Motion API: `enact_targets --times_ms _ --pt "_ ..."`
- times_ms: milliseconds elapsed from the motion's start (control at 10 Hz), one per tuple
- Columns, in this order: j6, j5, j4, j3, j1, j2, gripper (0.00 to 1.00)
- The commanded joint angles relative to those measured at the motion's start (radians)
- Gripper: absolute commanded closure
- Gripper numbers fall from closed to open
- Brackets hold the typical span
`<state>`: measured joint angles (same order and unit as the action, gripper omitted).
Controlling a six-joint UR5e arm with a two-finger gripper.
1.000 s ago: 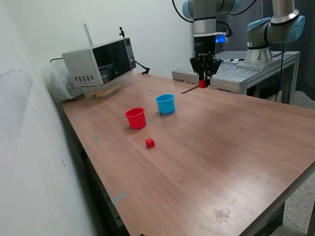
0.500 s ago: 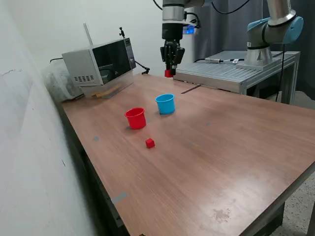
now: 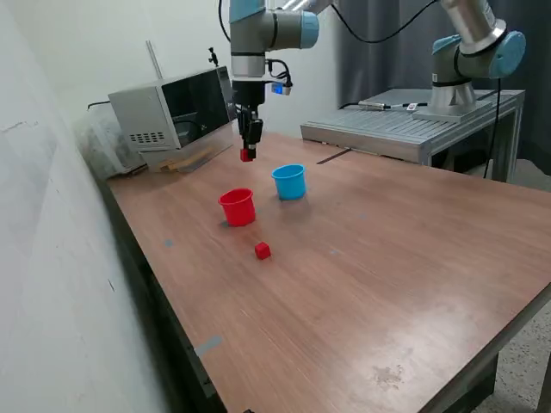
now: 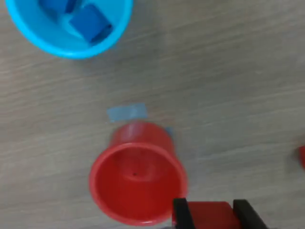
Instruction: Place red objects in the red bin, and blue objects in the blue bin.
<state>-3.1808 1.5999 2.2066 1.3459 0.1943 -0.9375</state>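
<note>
The held red cube, now beside the red cup's rim, will be let go by my gripper onto the bottom of the empty red cup [image 3: 238, 211] [image 4: 141, 172] near the light-blue cup.
My gripper [image 3: 248, 153] hangs above the table, just behind and above the red cup [image 3: 238, 206], and is shut on a small red cube [image 3: 248, 156]. In the wrist view the held red cube [image 4: 208, 214] sits between the two black fingers [image 4: 179, 211], beside the rim of the empty red cup [image 4: 137, 176]. The light-blue cup [image 3: 289, 181] stands to the exterior view's right of the red cup; the wrist view shows two dark blue cubes [image 4: 89, 22] inside it [image 4: 28, 28]. A second red cube [image 3: 263, 250] lies on the table in front of the red cup.
A microwave [image 3: 172, 110] stands at the back on the exterior view's left. A grey metal platform [image 3: 405, 129] with my own arm's base [image 3: 456, 82] is at the back right. A grey tape patch [image 4: 126, 112] lies on the wood behind the red cup.
My gripper has carried the red cube from the back right, across to the exterior view's left, to just above the red cup. The cups and the loose red cube stayed put.
</note>
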Motion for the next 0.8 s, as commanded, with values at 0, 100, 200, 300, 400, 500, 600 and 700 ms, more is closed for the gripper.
enact_targets --times_ms 0,100,200,300,400,500,600,700 --pt "-0.001 0.000 0.002 -0.057 0.020 0.081 1.00" --pt "-0.001 0.000 0.010 -0.074 0.020 0.103 1.00" --pt "-0.001 0.000 0.012 -0.089 0.022 0.123 1.00" --pt "-0.001 0.002 0.012 -0.099 0.028 0.135 1.00" --pt "-0.001 0.002 0.013 -0.100 0.036 0.141 1.00" --pt "-0.002 0.000 0.015 -0.099 0.042 0.143 1.00" --pt "-0.002 0.000 0.015 -0.099 0.054 0.143 1.00" --pt "-0.001 0.000 0.015 -0.097 0.059 0.143 1.00"
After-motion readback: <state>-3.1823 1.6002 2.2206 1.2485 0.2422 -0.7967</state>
